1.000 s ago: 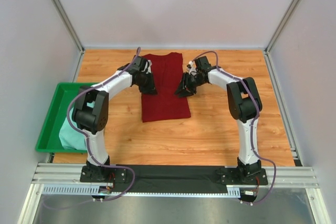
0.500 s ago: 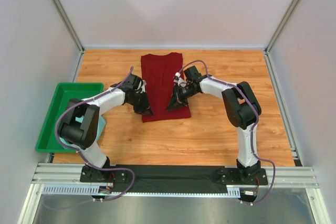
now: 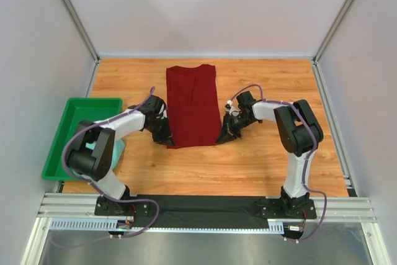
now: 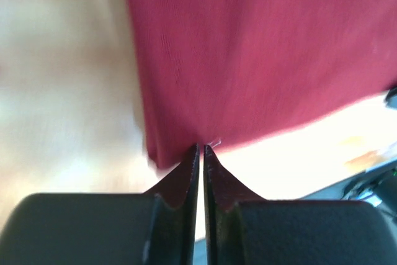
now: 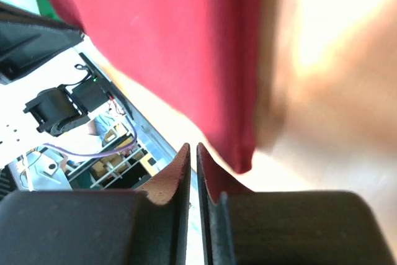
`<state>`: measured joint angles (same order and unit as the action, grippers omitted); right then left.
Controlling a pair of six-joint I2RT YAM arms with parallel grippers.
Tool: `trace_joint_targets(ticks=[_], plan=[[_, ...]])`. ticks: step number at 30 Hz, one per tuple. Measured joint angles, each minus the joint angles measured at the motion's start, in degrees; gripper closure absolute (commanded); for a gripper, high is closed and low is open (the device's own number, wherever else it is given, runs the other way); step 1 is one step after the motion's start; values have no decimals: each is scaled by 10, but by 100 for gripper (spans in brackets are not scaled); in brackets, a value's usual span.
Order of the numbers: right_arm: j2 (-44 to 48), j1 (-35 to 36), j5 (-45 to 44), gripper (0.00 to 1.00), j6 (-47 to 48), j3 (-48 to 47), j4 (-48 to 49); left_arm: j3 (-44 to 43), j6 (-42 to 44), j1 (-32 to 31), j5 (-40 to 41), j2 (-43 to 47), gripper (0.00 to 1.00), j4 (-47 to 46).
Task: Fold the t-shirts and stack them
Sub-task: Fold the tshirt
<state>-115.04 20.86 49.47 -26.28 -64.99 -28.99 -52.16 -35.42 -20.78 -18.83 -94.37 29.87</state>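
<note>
The fingers of my left gripper are closed and empty at the maroon t-shirt's hem, so I should open them and pinch the corner [image 4: 162, 158] beside them before folding.
The maroon t-shirt [image 3: 193, 107] lies flat as a long folded strip in the middle of the wooden table. My left gripper [image 3: 167, 141] sits low at its near left corner. In the left wrist view the left gripper [image 4: 201, 147] is shut, tips touching the hem of the maroon cloth [image 4: 260, 54], with nothing seen between them. My right gripper [image 3: 221, 139] is at the near right corner. In the right wrist view the right gripper [image 5: 193, 147] is shut and empty, beside the cloth corner [image 5: 242, 153]. The mint t-shirt [image 3: 118, 148] is bunched in the tray, mostly hidden behind my left arm.
A bright green plastic tray [image 3: 62, 147] stands at the left table edge. Grey walls with metal posts enclose the table on three sides. An aluminium rail [image 3: 211, 206] carrying the arm bases runs along the near edge.
Both grippers have moved toward me along the sides of the maroon shirt, from its middle to its near corners. The shirt now lies slightly nearer to me.
</note>
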Motion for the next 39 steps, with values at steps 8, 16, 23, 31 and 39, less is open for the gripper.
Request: trace_joint_targets(ticks=[8,16,23,31,39], plan=[[24,1,-3,85,-15,-16,11,-29,-1,-5,5,85,81,36],[-10,-8,16,72,-29,19,49,36,-14,18,-23,1,91,-19],[165,-9,-80,35,-7,111,-21,78,-11,9,45,189,54,64],[262,-9,-172,31,-99,228,93,145,-95,14,63,351,52,46],[227,-1,-184,45,-179,230,161,219,-196,21,62,240,51,-7]])
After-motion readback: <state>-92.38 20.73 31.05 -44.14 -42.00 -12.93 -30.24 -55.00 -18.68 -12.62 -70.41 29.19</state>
